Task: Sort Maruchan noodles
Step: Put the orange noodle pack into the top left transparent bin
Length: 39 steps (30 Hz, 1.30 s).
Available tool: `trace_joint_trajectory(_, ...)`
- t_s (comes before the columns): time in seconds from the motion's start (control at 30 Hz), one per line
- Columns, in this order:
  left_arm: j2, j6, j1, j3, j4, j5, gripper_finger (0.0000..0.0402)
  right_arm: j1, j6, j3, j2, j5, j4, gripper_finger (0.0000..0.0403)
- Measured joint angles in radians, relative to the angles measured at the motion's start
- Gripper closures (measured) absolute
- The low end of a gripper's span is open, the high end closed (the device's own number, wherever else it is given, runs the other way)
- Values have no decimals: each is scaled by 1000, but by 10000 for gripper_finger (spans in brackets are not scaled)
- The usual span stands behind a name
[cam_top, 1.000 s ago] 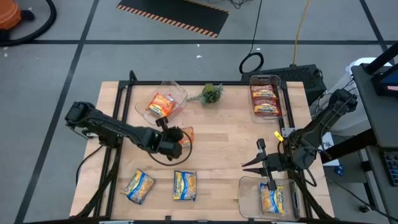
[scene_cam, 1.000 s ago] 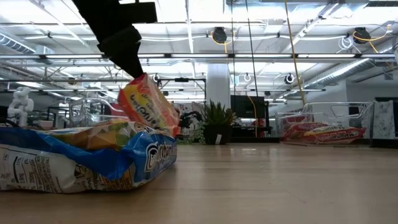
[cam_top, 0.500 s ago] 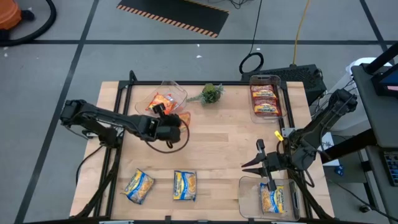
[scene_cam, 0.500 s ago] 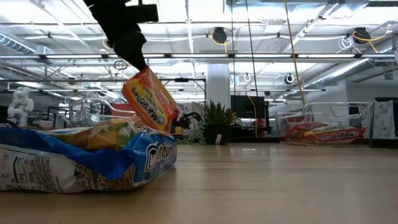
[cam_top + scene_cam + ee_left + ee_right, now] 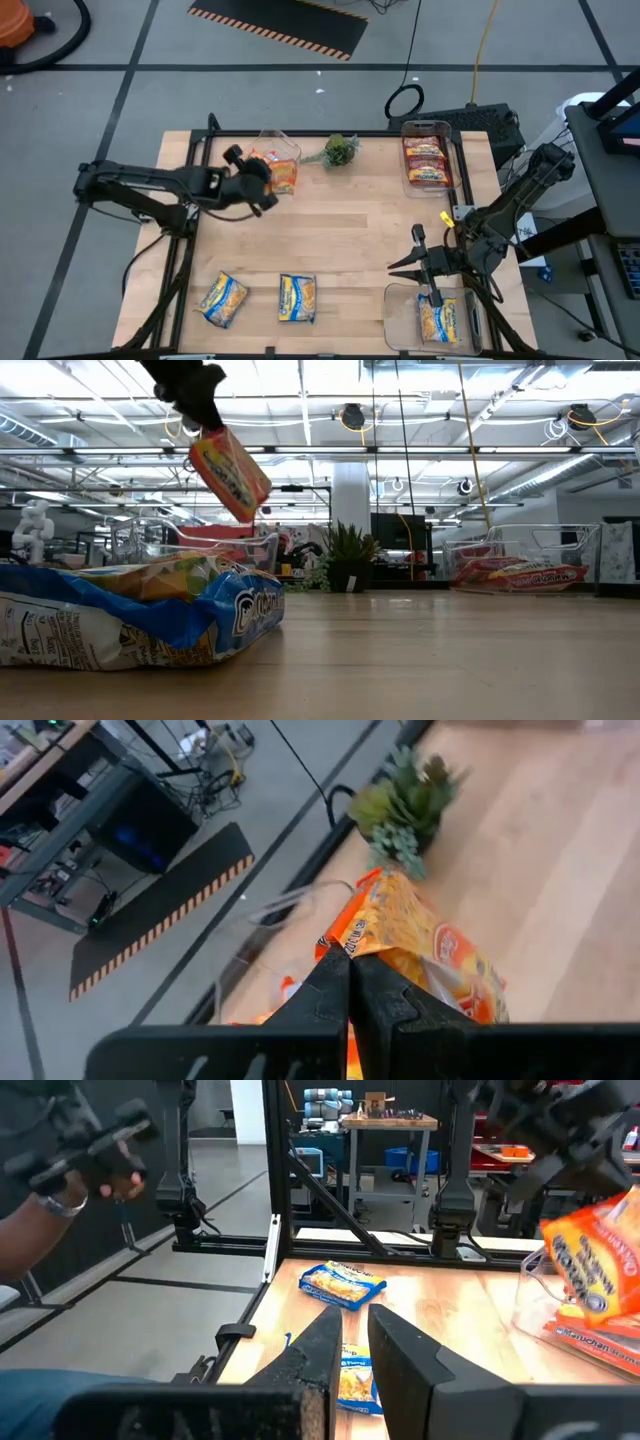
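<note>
Next, I release the orange packet from my left gripper inside the clear bin [image 5: 261,171], next to the green plant sprig.
My left gripper [image 5: 262,180] is shut on an orange noodle packet [image 5: 283,176] and carries it in the air at the clear bin [image 5: 285,148] on the table's far left. That bin holds another orange packet [image 5: 257,160]. In the low view the carried packet [image 5: 230,473] hangs well above the table. Two yellow-and-blue packets [image 5: 223,298] [image 5: 297,298] lie flat near the table's near edge. My right gripper [image 5: 405,263] waits near the right side with a narrow gap between its fingers and holds nothing. My left gripper pinches the orange packet by its upper edge [image 5: 372,932] between the two shut fingers [image 5: 335,985]. The fingers come from above, slanting down. The packet is lifted clear and hangs tilted below the gripper [image 5: 195,390].
A clear bin [image 5: 405,310] at the near right holds a yellow-and-blue packet [image 5: 437,320]. Another bin [image 5: 452,150] at the far right holds red-brown packets [image 5: 426,160]. A green plant sprig [image 5: 341,150] stands at the far edge. A person's hand [image 5: 60,1200] shows beyond the table.
My left gripper has carried the orange packet from the middle of the table toward the far edge and up, to the far-left bin, staying shut on it. The packet has risen and tilted further as it went. The right arm has kept still.
</note>
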Motion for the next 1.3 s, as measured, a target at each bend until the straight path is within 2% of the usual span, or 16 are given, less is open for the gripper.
trace_joint_trajectory(0.33, -155, 1, 93, 0, 0, -18, 399, 0, -3, 0, 0, 0, 0, 353)
trace_joint_trajectory(0.53, -177, -7, 167, 0, 1, -15, 399, 0, 0, 0, 0, 0, 0, 353)
trace_joint_trajectory(0.97, -89, -34, 331, 0, 2, 21, 399, 0, 1, 0, 0, 0, 0, 353)
trace_joint_trajectory(1.1, -44, -34, 360, 0, 2, 66, 399, 0, 7, 0, 0, 0, 0, 353)
trace_joint_trajectory(1.3, 20, -33, 388, 0, -3, 72, 399, 0, 9, 0, 0, 0, 0, 353)
